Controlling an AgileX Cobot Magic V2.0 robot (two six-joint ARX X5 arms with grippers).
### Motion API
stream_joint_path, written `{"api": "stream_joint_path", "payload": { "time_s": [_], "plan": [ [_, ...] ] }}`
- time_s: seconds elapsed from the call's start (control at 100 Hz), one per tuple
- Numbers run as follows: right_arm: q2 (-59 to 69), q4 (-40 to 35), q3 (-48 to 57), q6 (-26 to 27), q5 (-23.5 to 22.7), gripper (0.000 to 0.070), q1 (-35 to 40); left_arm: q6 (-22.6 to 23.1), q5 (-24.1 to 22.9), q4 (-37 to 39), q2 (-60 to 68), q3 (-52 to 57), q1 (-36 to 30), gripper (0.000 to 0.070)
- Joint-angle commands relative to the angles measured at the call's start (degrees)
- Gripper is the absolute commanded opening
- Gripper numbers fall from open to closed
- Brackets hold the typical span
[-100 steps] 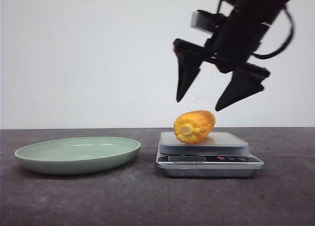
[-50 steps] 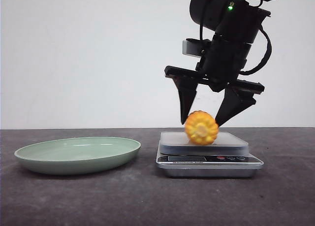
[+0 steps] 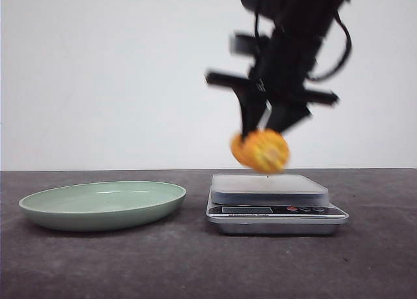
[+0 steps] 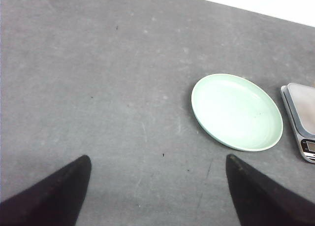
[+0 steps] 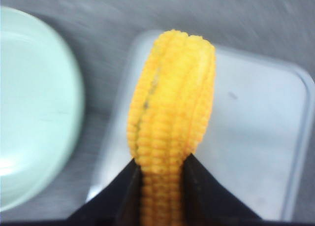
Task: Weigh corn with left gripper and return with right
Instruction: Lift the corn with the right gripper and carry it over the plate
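Note:
My right gripper should release the corn on the green plate (image 3: 93, 194), setting it just past the middle of the plate, on the part away from the scale.
The orange-yellow corn (image 3: 260, 151) hangs a little above the silver kitchen scale (image 3: 277, 199), held between the black fingers of my right gripper (image 3: 264, 133). In the right wrist view the corn (image 5: 170, 122) sits clamped between the two fingers, over the scale's platform (image 5: 251, 137). The green plate (image 3: 103, 204) lies to the left of the scale and is empty; it also shows in the left wrist view (image 4: 236, 111) and the right wrist view (image 5: 34, 103). My left gripper (image 4: 158, 162) is open and empty, high above bare table, away from the plate.
The dark grey table (image 3: 195, 260) carries only the plate and the scale. The scale's corner (image 4: 301, 120) shows in the left wrist view beside the plate. A white wall stands behind the table.
My right gripper came down onto the corn on the scale, shut on it and has lifted it off the platform, shifting slightly left. The plate and scale have not moved.

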Motion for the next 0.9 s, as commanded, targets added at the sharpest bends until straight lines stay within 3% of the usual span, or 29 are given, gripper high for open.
{"api": "stream_joint_path", "payload": {
  "time_s": [0.0, 0.17, 0.45, 0.89],
  "plan": [
    [-0.8, -0.5, 4.8, -2.5, 0.1, 0.0, 2.2, 0.7, -0.1, 0.6, 0.3, 0.7, -0.1, 0.0515],
    [0.3, -0.7, 13.9, -3.4, 0.0, 0.0, 6.7, 0.7, -0.1, 0.9, 0.3, 0.7, -0.1, 0.0515],
    [10.5, 0.5, 25.2, -0.2, -1.5, 0.0, 11.3, 0.5, -0.1, 1.1, 0.3, 0.7, -0.1, 0.0514],
    [25.5, 2.4, 27.3, 9.8, -1.2, 0.0, 14.0, -0.2, -0.1, 0.8, 0.3, 0.7, -0.1, 0.0515]
  ]
}}
